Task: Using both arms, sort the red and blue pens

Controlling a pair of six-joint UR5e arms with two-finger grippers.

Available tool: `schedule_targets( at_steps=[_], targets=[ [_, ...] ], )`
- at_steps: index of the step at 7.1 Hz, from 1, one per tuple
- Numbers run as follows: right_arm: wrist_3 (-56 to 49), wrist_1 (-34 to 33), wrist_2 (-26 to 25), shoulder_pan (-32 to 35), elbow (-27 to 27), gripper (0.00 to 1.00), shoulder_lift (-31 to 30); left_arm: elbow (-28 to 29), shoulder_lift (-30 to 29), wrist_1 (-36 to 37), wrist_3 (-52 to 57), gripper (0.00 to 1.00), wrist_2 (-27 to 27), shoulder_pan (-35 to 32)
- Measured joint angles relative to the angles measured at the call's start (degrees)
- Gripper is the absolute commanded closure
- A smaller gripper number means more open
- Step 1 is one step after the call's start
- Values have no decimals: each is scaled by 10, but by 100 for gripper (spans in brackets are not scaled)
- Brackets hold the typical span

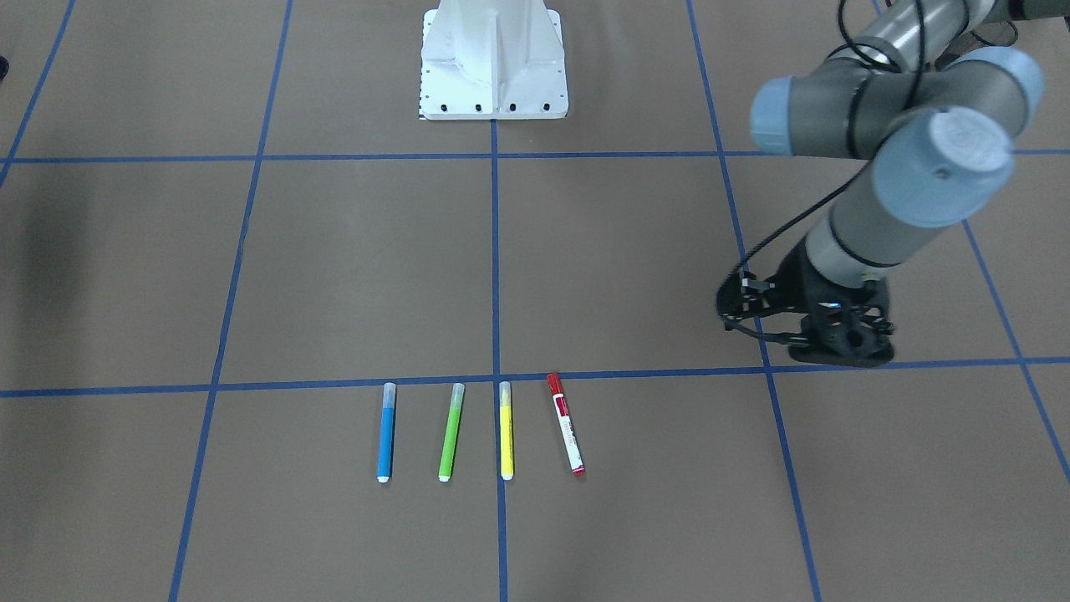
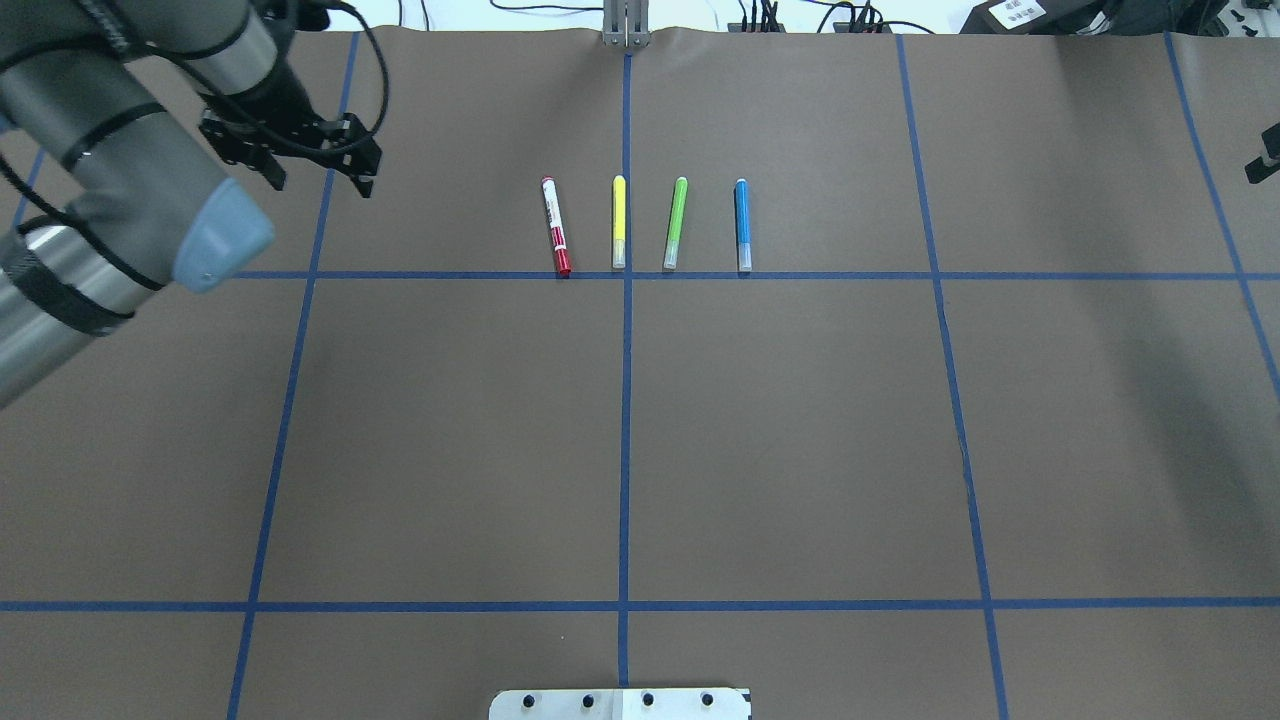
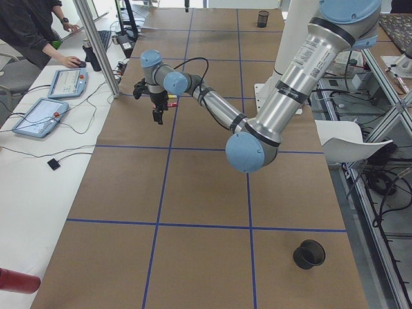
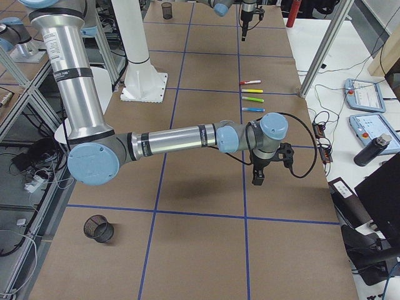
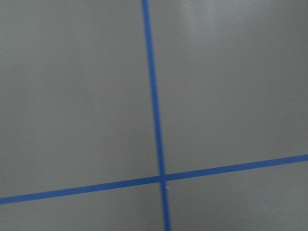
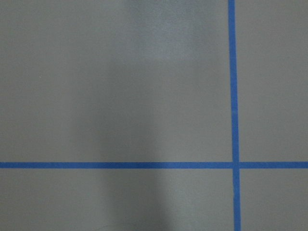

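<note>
The robot's left gripper needs to close on the red part of the red pen (image 1: 561, 403), between the pen's cap and its white part.
The red pen (image 1: 566, 424) and the blue pen (image 1: 385, 432) lie at the two ends of a row of markers just past a blue tape line. In the overhead view the red pen (image 2: 555, 226) is at the row's left end and the blue pen (image 2: 742, 224) at its right end. My left gripper (image 2: 323, 186) hangs open and empty over the table, well to the left of the red pen. My right gripper (image 4: 257, 180) hovers far off beyond the blue pen, and only a sliver of it shows at the overhead view's right edge. My right gripper is open.
A lime-green marker (image 1: 450, 432) and a yellow marker (image 1: 506, 431) lie between the two pens. The white pedestal (image 1: 493, 63) stands at the robot's side of the table. A black mesh cup (image 3: 309, 254) sits near the table's left end. A person (image 3: 29, 29) works at the side bench.
</note>
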Motion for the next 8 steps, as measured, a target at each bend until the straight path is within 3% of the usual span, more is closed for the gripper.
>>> schedule_targets(
  at_steps=[4, 8],
  targets=[
    [78, -3, -28, -77, -1, 1, 65, 201, -149, -120, -149, 1, 68, 85],
    [152, 0, -43, -129, 0, 1, 99, 306, -195, -205, -240, 2, 127, 123]
  ],
)
